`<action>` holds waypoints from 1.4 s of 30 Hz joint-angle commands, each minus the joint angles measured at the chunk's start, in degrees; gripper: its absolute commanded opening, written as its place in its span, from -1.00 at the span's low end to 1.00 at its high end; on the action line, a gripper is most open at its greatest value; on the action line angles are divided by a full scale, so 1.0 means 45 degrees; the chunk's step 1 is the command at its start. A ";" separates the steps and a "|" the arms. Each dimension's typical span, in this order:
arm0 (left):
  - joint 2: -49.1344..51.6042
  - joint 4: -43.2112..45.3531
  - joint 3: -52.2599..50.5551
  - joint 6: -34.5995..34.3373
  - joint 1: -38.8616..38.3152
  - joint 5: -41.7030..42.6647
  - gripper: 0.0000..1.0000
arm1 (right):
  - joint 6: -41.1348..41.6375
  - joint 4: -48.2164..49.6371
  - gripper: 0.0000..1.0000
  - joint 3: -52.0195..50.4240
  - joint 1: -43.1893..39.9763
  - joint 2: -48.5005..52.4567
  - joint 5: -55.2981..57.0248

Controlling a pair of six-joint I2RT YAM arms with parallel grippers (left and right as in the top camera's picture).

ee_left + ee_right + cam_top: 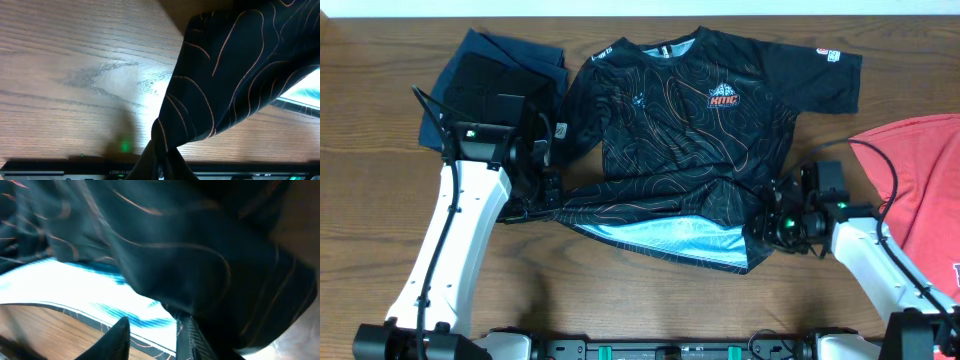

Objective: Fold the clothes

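Next, my right gripper grabs the hem's near corner point(755, 257) and pulls it tight away from my left gripper, because the jersey's hem sags open and shows its pale blue inside.
The clothes here are chiefly a black jersey point(690, 110) with thin orange contour lines, spread flat on the wooden table point(650, 300). Its lower hem is turned up and shows a pale blue inside point(670, 235). My left gripper point(550, 193) is at the hem's left corner. In the left wrist view that gripper point(162, 167) is shut on a bunched point of the jersey point(235, 65), lifted off the table. My right gripper point(767, 215) is at the hem's right corner. Seen from the right wrist, the right gripper point(152, 340) is open, and the jersey point(190, 255) drapes over one finger point(187, 335).
Folded navy and black garments point(485, 75) lie at the back left, just behind my left arm. A red T-shirt point(920, 190) lies at the right edge, beside my right arm. Bare wood point(75, 75) shows left of the lifted corner.
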 commanded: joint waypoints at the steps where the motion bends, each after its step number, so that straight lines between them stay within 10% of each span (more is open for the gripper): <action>1: -0.0117 0.0024 0.0126 0.0019 0.0053 -0.0151 -0.88 | 0.0175 0.0204 -0.11 -0.0418 0.0121 0.0034 -0.0165; 10: -0.0117 0.0019 0.0126 0.0019 0.0053 -0.0151 -0.88 | 0.0578 0.0296 -0.56 -0.0656 0.0117 0.0034 0.1069; 15: -0.0117 0.0019 0.0126 0.0019 0.0053 -0.0151 -0.88 | 0.0772 0.0539 -0.12 -0.0656 0.0117 0.0034 0.1127; 20: -0.0117 0.0019 0.0126 0.0019 0.0053 -0.0151 -0.87 | 0.1375 0.1345 -0.10 -0.0957 0.0121 0.0034 0.1200; 32: -0.0117 0.0015 0.0131 0.0019 0.0053 -0.0151 -0.88 | 0.2565 0.1593 -0.95 -0.1287 0.0078 0.0019 0.1928; 42: -0.0117 -0.0141 0.0126 0.0029 0.0053 -0.0165 -0.88 | 0.1054 -0.2909 -0.97 0.1073 -0.1073 -0.2229 0.3419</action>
